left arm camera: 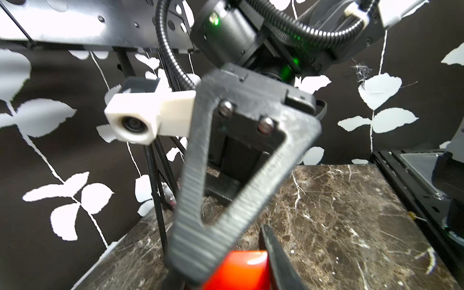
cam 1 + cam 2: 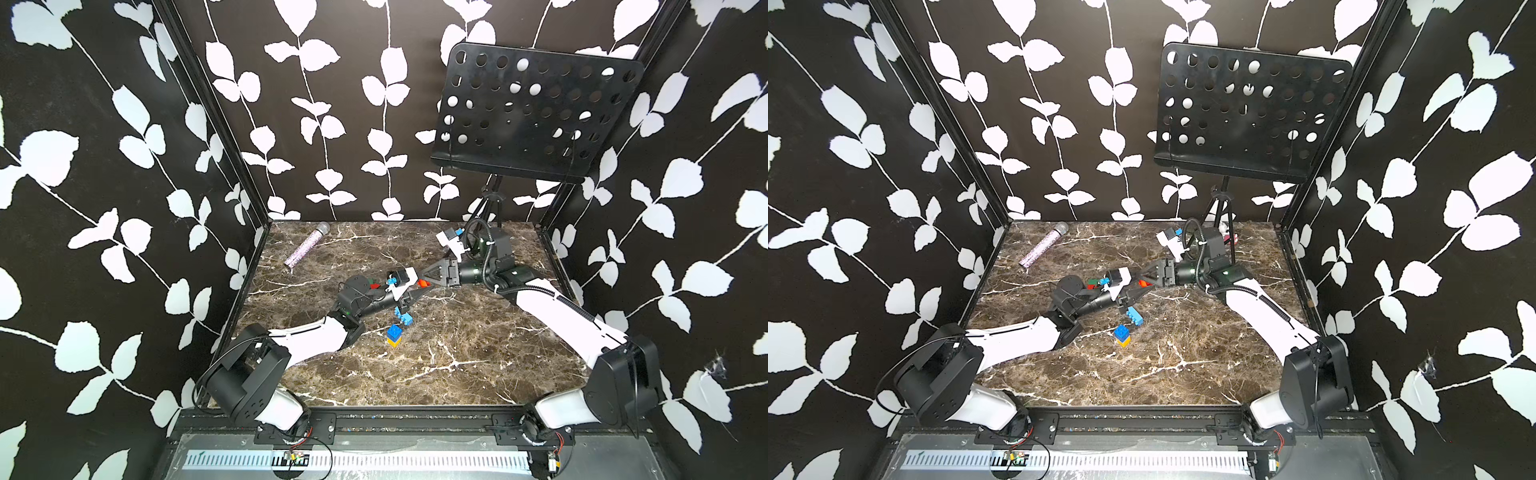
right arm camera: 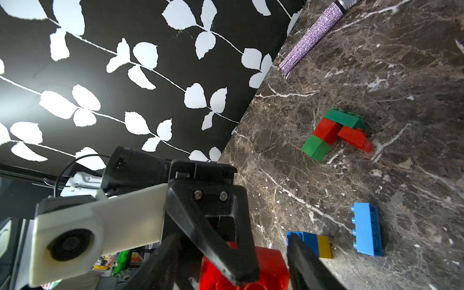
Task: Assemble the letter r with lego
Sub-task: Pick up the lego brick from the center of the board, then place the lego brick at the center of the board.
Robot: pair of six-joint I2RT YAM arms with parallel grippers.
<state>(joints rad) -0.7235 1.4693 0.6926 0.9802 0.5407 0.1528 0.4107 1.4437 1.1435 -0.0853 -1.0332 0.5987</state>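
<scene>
My left gripper will release the red lego brick on the bare marble (image 2: 445, 330), beside the blue-on-yellow pair, on the side where my right gripper is. The red brick is now over the table's middle.
Both grippers meet over the middle of the table around a red lego brick (image 2: 424, 284) (image 2: 1144, 284). My left gripper (image 2: 420, 293) (image 1: 233, 273) is shut on this brick (image 1: 238, 271). My right gripper (image 2: 422, 279) (image 3: 231, 261) is open, its fingers standing wide on either side of the brick (image 3: 271, 266) with a gap showing. A joined group of dark green, red and light green bricks (image 3: 334, 130) lies behind the left wrist (image 2: 1094, 284). A light blue brick (image 2: 405, 318) (image 3: 367, 229) and a blue-on-yellow pair (image 2: 394, 334) (image 3: 313, 243) lie nearer the front.
A glittery purple microphone (image 2: 305, 247) (image 3: 313, 32) lies at the back left of the marble table (image 2: 457, 374). A black perforated music stand (image 2: 536, 112) rises on a tripod (image 2: 490, 199) at the back right. Patterned walls close three sides.
</scene>
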